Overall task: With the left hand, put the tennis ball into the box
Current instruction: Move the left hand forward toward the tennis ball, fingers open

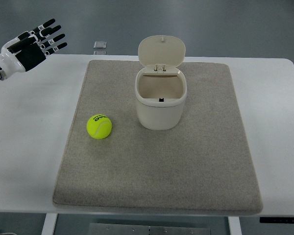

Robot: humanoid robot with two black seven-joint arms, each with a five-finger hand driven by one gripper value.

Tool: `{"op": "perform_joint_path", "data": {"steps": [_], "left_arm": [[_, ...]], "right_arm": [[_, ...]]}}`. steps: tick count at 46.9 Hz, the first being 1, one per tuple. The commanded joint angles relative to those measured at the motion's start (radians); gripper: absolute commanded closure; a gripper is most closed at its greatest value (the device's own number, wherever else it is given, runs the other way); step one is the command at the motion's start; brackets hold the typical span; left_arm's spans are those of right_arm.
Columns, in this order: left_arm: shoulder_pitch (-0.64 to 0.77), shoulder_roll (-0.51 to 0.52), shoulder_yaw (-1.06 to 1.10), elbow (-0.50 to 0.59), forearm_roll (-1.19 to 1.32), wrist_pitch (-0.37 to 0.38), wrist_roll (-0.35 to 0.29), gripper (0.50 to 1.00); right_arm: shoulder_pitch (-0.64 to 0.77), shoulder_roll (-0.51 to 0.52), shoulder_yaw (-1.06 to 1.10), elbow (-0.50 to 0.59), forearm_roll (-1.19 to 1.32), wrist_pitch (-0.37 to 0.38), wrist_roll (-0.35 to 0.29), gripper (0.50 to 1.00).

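Note:
My left gripper will head to the tennis ball's middle (99,127) next. It should close there with its thumb on the ball's near side and its fingers over the ball's far side.
A yellow-green tennis ball (99,126) lies on the grey mat (186,166), left of a cream box (160,100) whose hinged lid (161,50) stands open at the back. The box looks empty inside. My left hand (36,41) hovers at the top left, over the table's far edge, well away from the ball. Its black and white fingers are spread and hold nothing. The right arm does not show.
The mat covers the middle of a white table (32,147). A small flat grey object (100,45) lies just beyond the table's far edge, on the floor side.

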Motion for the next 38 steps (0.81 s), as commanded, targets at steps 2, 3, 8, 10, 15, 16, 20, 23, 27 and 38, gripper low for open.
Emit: {"op": "perform_joint_path", "data": {"steps": [2, 3, 8, 10, 15, 16, 20, 23, 27, 38], "left_arm": [[0.002, -0.007, 0.0, 0.001, -0.002, 0.0, 0.0, 0.508], [0.002, -0.009, 0.0, 0.001, 0.001, 0.0, 0.0, 0.508], [0.002, -0.016, 0.002, 0.002, -0.002, 0.0, 0.0, 0.508], [0.002, -0.024, 0.006, 0.002, -0.002, 0.0, 0.0, 0.508], [-0.004, -0.03, 0.031, 0.002, -0.002, 0.0, 0.0, 0.508], [-0.005, -0.03, 0.034, 0.002, -0.002, 0.0, 0.0, 0.508], [-0.014, -0.033, 0.038, 0.039, -0.002, 0.0, 0.0, 0.508], [-0.017, -0.033, 0.048, 0.037, 0.003, 0.0, 0.0, 0.508], [-0.019, -0.033, 0.063, 0.037, 0.009, 0.0, -0.002, 0.508], [-0.031, -0.032, 0.043, 0.04, 0.24, 0.0, -0.02, 0.51]], "right_arm": [[-0.002, 0.0, 0.0, 0.0, 0.0, 0.0, -0.001, 0.599], [0.0, 0.0, 0.0, 0.0, 0.0, -0.001, -0.001, 0.599], [0.0, 0.0, 0.0, 0.0, 0.0, -0.001, -0.001, 0.599], [0.0, 0.0, 0.0, 0.0, 0.0, -0.001, -0.001, 0.597], [0.0, 0.0, 0.0, 0.0, 0.0, -0.001, -0.001, 0.599], [0.0, 0.0, 0.0, 0.0, 0.0, 0.0, 0.001, 0.597], [0.0, 0.0, 0.0, 0.0, 0.0, -0.001, 0.001, 0.599], [0.0, 0.0, 0.0, 0.0, 0.0, -0.001, 0.001, 0.599], [0.0, 0.0, 0.0, 0.0, 0.0, 0.0, -0.001, 0.599], [0.0, 0.0, 0.0, 0.0, 0.0, -0.001, -0.001, 0.599]]}}
